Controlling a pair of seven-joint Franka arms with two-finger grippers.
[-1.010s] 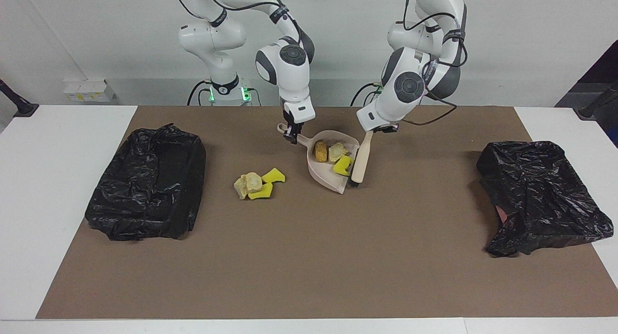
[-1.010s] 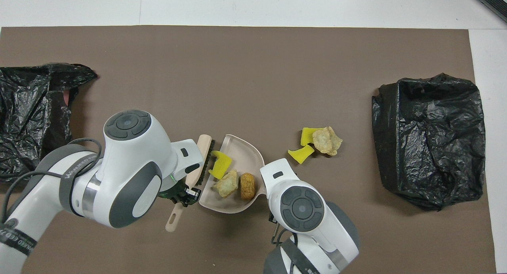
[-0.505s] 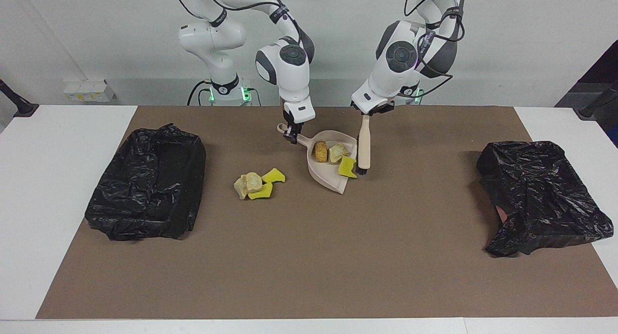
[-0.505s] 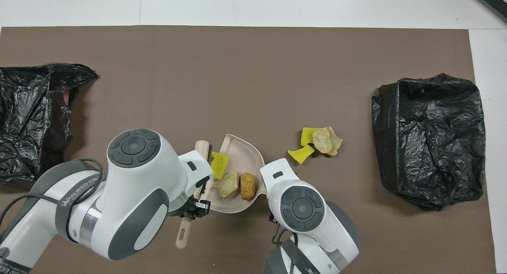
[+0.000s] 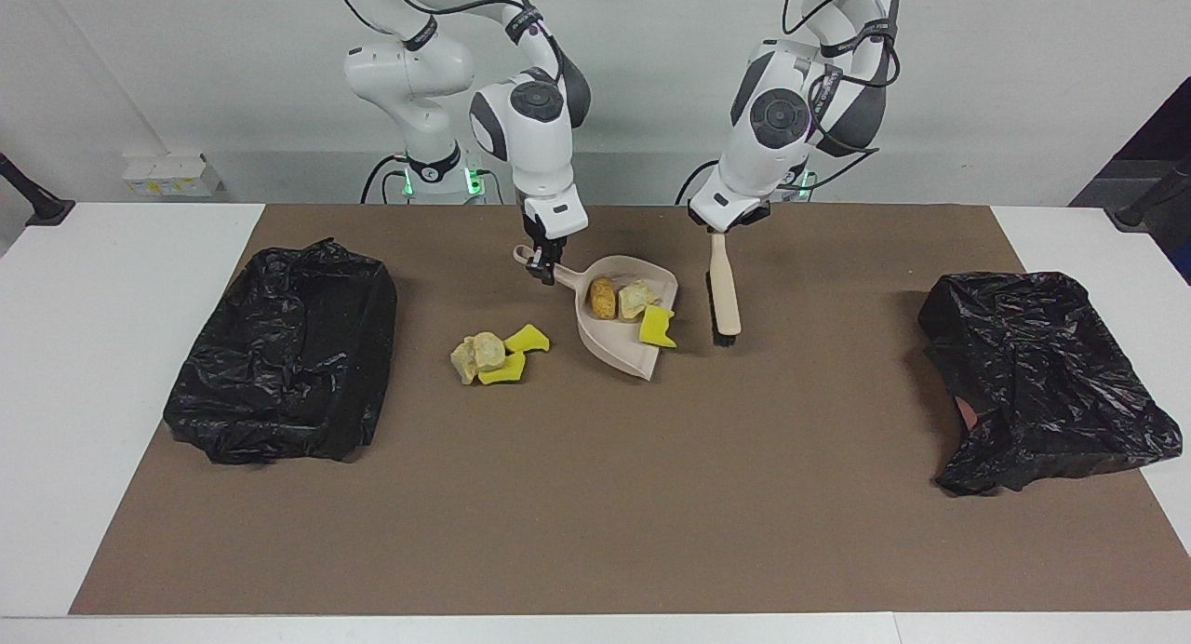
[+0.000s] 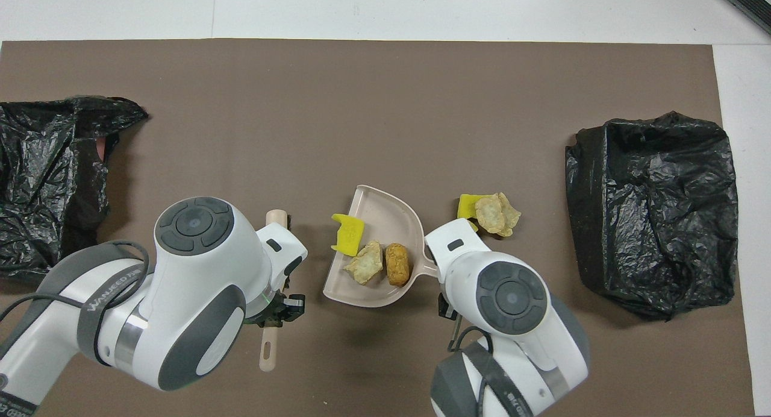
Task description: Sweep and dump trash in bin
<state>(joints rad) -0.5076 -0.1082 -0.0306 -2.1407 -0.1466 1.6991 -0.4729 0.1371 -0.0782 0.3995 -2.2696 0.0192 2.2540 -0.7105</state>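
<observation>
The brush, its head now hanging beside the pan, will be let go by my left gripper on the bare brown mat point(image 6: 367, 366) between my arms, closer to me than the dustpan.
My right gripper point(image 5: 541, 264) is shut on the handle of the beige dustpan point(image 5: 614, 348), which also shows in the overhead view point(image 6: 385, 215). In the pan lie an orange-brown lump point(image 5: 603, 297), a pale beige lump point(image 5: 635, 298) and a yellow sponge piece point(image 5: 658, 327) at its open lip. My left gripper point(image 5: 719, 227) is shut on the handle of the brush point(image 5: 724, 295), whose head hangs down beside the pan, apart from it. More trash point(image 5: 488, 355), yellow and beige, lies on the mat beside the pan toward the right arm's end point(image 6: 491, 212).
A black-bagged bin point(image 5: 288, 351) stands at the right arm's end of the brown mat. Another black-bagged bin point(image 5: 1042, 379) stands at the left arm's end. White table borders the mat on all sides but the arms' side.
The brush has lifted off the pan's lip and swung away toward the left arm's end. The dustpan with its three pieces has shifted toward the loose pile.
</observation>
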